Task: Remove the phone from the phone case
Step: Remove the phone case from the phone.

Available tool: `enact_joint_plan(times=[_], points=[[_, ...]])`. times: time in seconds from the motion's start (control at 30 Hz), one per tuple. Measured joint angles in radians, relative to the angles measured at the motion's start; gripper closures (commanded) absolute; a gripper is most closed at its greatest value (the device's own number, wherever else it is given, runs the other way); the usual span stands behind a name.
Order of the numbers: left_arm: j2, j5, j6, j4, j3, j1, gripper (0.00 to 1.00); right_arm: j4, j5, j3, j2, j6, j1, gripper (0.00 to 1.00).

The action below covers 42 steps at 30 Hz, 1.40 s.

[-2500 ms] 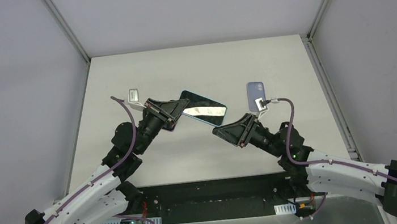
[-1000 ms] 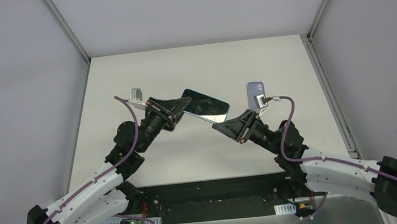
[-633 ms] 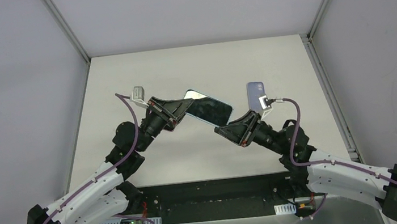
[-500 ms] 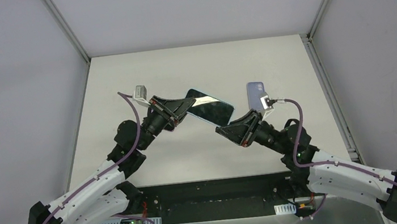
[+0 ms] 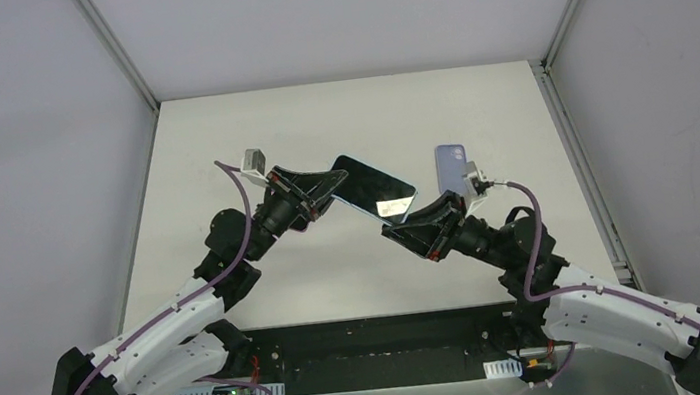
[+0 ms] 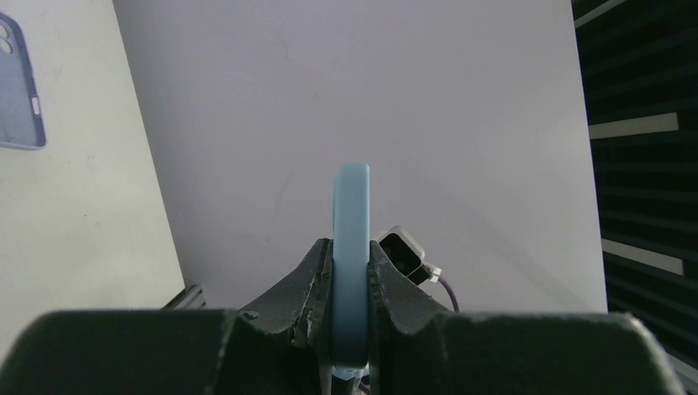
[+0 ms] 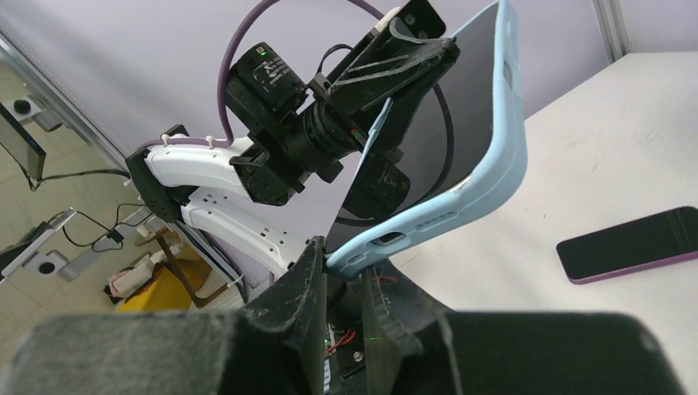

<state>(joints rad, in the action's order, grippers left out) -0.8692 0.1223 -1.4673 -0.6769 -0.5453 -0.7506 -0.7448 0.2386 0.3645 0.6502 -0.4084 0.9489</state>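
The case slants across my right fingers at its near corner, so next I back off, line up and take its far corner [image 5: 414,189].
A phone in a light-blue case [image 5: 376,192] hangs in the air above the table, screen up and tilted. My left gripper [image 5: 320,193] is shut on its left end. In the left wrist view the case edge [image 6: 351,214] stands upright, pinched between the fingers of that gripper [image 6: 351,247]. My right gripper [image 5: 408,223] is at the case's near right corner. In the right wrist view that corner [image 7: 354,253] sits between the narrow-set fingers of that gripper [image 7: 344,257] and fills the gap. The dark screen [image 7: 444,107] faces left there.
A second, grey-blue case [image 5: 451,167] lies flat on the white table [image 5: 336,119] just right of the held phone. It also shows in the left wrist view, while the right wrist view [image 7: 630,244] shows another phone, with a black screen and a purple edge. Grey walls and rails [image 5: 569,130] border the table.
My left gripper carried the cased phone a little to the right and up. My right gripper moved up to the phone's near right corner, and its fingers now sit around it.
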Motion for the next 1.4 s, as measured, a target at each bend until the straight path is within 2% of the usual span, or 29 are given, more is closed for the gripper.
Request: enact_joint_plan(times=[0.37,0.83,0.97,1.13,1.23,1.4], points=[[-0.003,0.007,-0.051,-0.023,-0.01,0.0,1.0,0.007,0.079,0.043,0.025,0.137,0.0,1.0],[-0.007,0.034,-0.064,-0.023,-0.017,0.0,1.0,0.081,0.1,0.058,-0.003,0.247,0.001,1.0],[-0.005,0.043,-0.059,-0.023,-0.017,-0.001,1.0,0.162,0.108,0.078,-0.03,0.261,0.001,0.69],[-0.005,0.08,-0.042,-0.013,-0.017,-0.01,1.0,0.301,0.139,0.106,-0.077,0.273,0.004,0.36],[-0.006,0.106,-0.033,-0.01,-0.017,-0.01,1.0,0.402,0.142,0.127,-0.105,0.273,0.005,0.25],[-0.006,0.111,-0.001,0.008,-0.023,0.0,1.0,0.546,0.116,0.14,-0.207,0.258,0.005,0.2]])
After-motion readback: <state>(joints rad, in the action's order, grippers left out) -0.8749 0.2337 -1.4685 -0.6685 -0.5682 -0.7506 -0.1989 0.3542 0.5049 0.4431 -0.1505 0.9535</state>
